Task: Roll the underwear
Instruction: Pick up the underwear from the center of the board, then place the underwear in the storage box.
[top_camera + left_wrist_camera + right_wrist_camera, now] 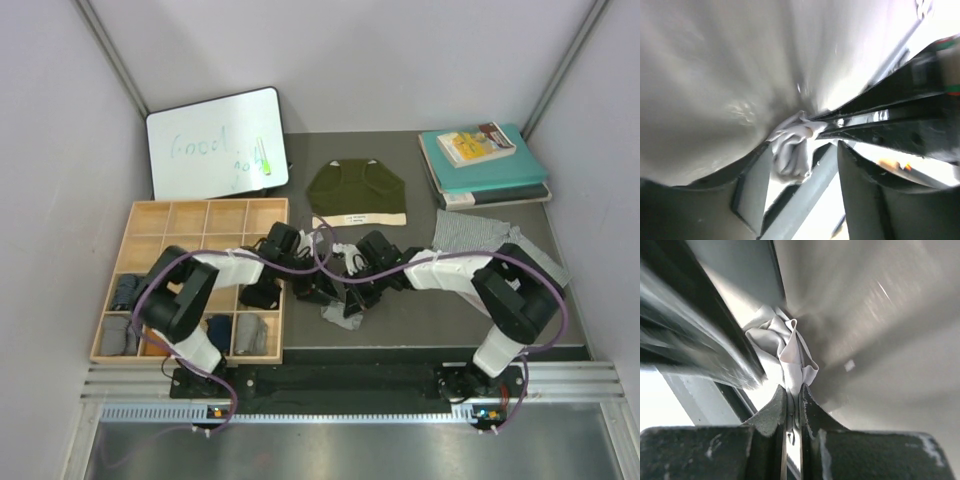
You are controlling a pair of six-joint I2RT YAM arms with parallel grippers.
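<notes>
I should use my right gripper to set the light grey underwear free in the tray cell point(262, 259) that sits just behind the black cloth.
The plain light grey underwear point(341, 316) hangs bunched just above the mat, between the two arms at the table's middle front. My right gripper point(794, 389) is shut on a fold of this grey cloth point(779, 342). My left gripper point(805, 150) is open, and the crumpled grey cloth point(790, 152) lies against its left finger point(752, 185) with the jaws apart. In the top view the left gripper point(316, 286) and right gripper point(347, 292) nearly touch. The olive green underwear point(357, 192) lies flat behind them. The grey-and-white patterned underwear point(482, 232) lies at the right.
A wooden compartment tray point(190, 222) sits at the left with rolled cloths in its near cells. A whiteboard point(215, 143) leans at the back left. Teal books point(483, 162) are stacked at the back right. White walls close in both sides.
</notes>
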